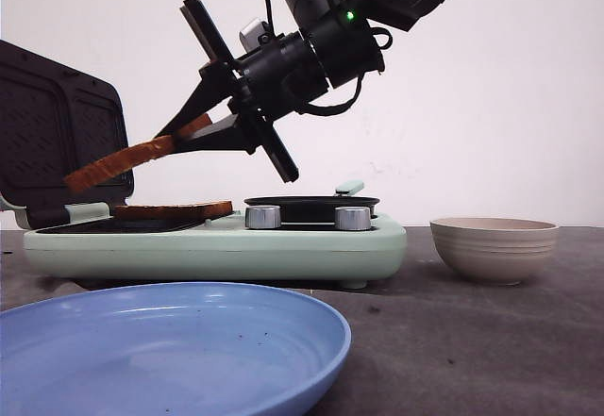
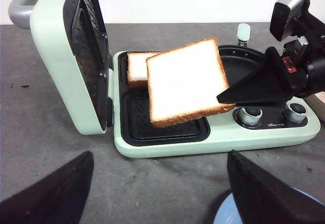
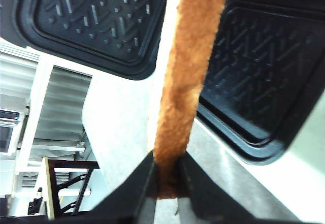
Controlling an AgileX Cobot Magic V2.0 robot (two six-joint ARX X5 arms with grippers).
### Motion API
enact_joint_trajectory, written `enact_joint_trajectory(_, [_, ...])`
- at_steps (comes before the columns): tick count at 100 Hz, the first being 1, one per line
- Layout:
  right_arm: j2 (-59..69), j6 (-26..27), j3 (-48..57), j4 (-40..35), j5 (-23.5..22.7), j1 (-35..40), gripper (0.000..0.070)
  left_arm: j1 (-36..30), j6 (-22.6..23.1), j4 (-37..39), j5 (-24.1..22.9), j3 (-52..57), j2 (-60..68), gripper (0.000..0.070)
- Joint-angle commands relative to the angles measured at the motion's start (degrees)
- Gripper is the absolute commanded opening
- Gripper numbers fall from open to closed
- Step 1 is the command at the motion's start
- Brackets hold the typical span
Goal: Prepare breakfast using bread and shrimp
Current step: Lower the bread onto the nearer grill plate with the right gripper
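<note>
I should use my right gripper to release the tilted slice of bread on the empty grill plate (image 1: 113, 221) (image 3: 236, 69), in front of the second slice.
My right gripper (image 1: 179, 133) is shut on one corner of a slice of bread (image 1: 118, 161), holding it tilted in the air over the open sandwich maker's grill plate (image 2: 167, 125). In the right wrist view the fingers (image 3: 147, 183) pinch the brown crust (image 3: 188, 56). From the left wrist view the held bread (image 2: 185, 82) shows its pale face. A second slice (image 2: 136, 66) lies flat on the grill plate behind it, also seen as the low slice (image 1: 175, 210). My left gripper (image 2: 160, 155) hangs open over the table, holding nothing. The shrimp is out of view.
The mint-green sandwich maker (image 1: 217, 246) has its lid (image 1: 57, 124) standing open at the left, two knobs (image 1: 263, 216) and a round black pan (image 1: 311, 204). A blue plate (image 1: 170, 341) lies in front. A beige bowl (image 1: 493, 246) stands to the right.
</note>
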Motion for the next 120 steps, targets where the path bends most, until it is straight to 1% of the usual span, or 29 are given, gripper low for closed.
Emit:
enact_joint_trajectory(1, [1.51,0.68,1.88,1.05,0.17,0.68,0.0001,-0.13,-0.24,0.68,0.04,0.31,0.02,0.047])
enact_joint_trajectory(15, [3.63,1.84,4.83,0.68,-0.26,1.38,0.0001,-0.13,-0.37,0.68,0.02,0.31,0.02,0.0471])
enact_joint_trajectory(24, [5.73,1.95,7.78,-1.46,-0.15,1.79,0.0001,-0.13,-0.35,0.66,0.04,0.31,0.02,0.0471])
enact_joint_trajectory(36, [7.93,1.64,10.47,-3.87,1.68,2.03,0.0001,-0.13,-0.35,0.63,0.02,0.31,0.02,0.047])
enact_joint_trajectory(47, [8.0,1.79,10.6,-4.33,3.76,2.1,0.0001,-0.13,-0.35,0.66,0.04,0.31,0.02,0.0471])
enact_joint_trajectory(75, [8.0,1.68,10.6,-6.03,4.94,2.69,0.0001,-0.13,-0.35,1.14,0.02,0.31,0.02,0.0471])
enact_joint_trajectory(85, [8.61,1.73,10.62,-6.05,6.23,3.37,0.0001,-0.13,-0.35,1.25,0.04,0.31,0.02,0.0471])
enact_joint_trajectory(96, [9.09,1.84,10.62,-6.97,6.29,3.63,0.0001,-0.13,-0.35,1.25,0.04,0.31,0.02,0.0471])
enact_joint_trajectory(105, [9.6,1.25,10.62,-7.89,7.67,4.11,0.0003,-0.13,-0.35,1.25,0.04,0.31,0.02,0.0471])
enact_joint_trajectory(111, [9.6,0.31,10.62,-8.15,8.68,4.35,0.0019,-0.13,-0.35,1.25,0.04,0.31,0.02,0.0471])
enact_joint_trajectory(120, [9.6,-0.24,10.62,-8.11,9.81,4.48,0.0084,-0.13,-0.33,1.22,0.04,0.31,0.02,0.047])
